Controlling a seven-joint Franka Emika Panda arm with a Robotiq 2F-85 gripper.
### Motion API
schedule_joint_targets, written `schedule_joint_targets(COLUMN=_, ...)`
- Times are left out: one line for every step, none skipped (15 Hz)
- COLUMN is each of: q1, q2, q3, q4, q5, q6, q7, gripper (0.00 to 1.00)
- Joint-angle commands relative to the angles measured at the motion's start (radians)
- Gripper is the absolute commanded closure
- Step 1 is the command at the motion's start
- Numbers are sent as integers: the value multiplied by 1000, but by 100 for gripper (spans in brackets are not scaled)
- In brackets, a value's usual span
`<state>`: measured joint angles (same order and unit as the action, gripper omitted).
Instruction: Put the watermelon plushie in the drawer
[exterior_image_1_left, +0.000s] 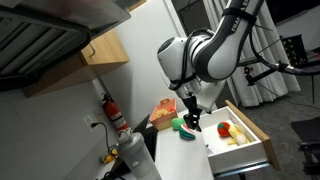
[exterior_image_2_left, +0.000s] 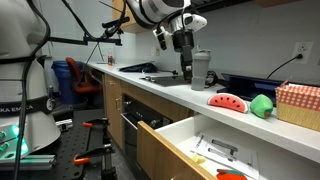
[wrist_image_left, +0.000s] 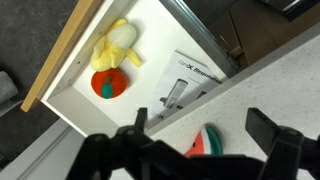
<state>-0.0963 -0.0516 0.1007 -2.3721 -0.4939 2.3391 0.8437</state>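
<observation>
The robot's gripper should next move down to the middle of the watermelon plushie (exterior_image_1_left: 187, 133) (wrist_image_left: 205, 147), on the white counter next to the open drawer, and close there.
The watermelon plushie (exterior_image_1_left: 184, 127) lies on the white counter next to the open drawer (exterior_image_1_left: 250, 150); it shows in both exterior views (exterior_image_2_left: 228, 101). In the wrist view its red flesh and green rind (wrist_image_left: 206, 143) sit on the counter below and between my fingers. My gripper (wrist_image_left: 205, 124) is open and empty, hovering above the plushie without touching it. It also shows in both exterior views (exterior_image_1_left: 190, 114) (exterior_image_2_left: 186, 72). The drawer (wrist_image_left: 75, 100) is pulled out, white inside with a light wood front (exterior_image_2_left: 165, 150).
In the drawer lie a round red fruit toy (wrist_image_left: 108, 83), a yellow plush (wrist_image_left: 118, 48) and a printed leaflet (wrist_image_left: 187, 80). On the counter are a green round item (exterior_image_2_left: 262, 104), a red checked box (exterior_image_2_left: 300, 106) and a grey shaker bottle (exterior_image_2_left: 201, 69). A fire extinguisher (exterior_image_1_left: 116, 112) hangs on the wall.
</observation>
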Motion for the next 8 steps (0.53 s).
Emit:
schedule_joint_targets(q1=17, q2=64, q3=-38, q4=33, q5=-111, q6=18, q7=159, gripper=0)
schedule_joint_targets(q1=20, q2=79, q3=-46, q4=40, q5=-134, q6=15, q7=195, gripper=0)
schedule_joint_targets(q1=23, q2=98, q3=-54, q4=51, q5=-156, q6=11, q7=232, gripper=0)
schedule_joint_targets(q1=27, q2=119, q3=-62, q4=65, q5=-174, q6=4, q7=264, gripper=0)
schedule_joint_targets(q1=31, q2=139, q3=-70, q4=78, q5=-184, q6=-2, q7=288, gripper=0)
schedule_joint_targets(q1=36, q2=158, q3=-77, q4=93, q5=-187, q6=-4, q7=304, gripper=0)
schedule_joint_targets(q1=41, q2=174, q3=-84, q4=107, q5=-183, q6=-5, q7=313, gripper=0)
schedule_joint_targets(q1=47, q2=187, q3=-90, q4=120, q5=-173, q6=-5, q7=311, gripper=0)
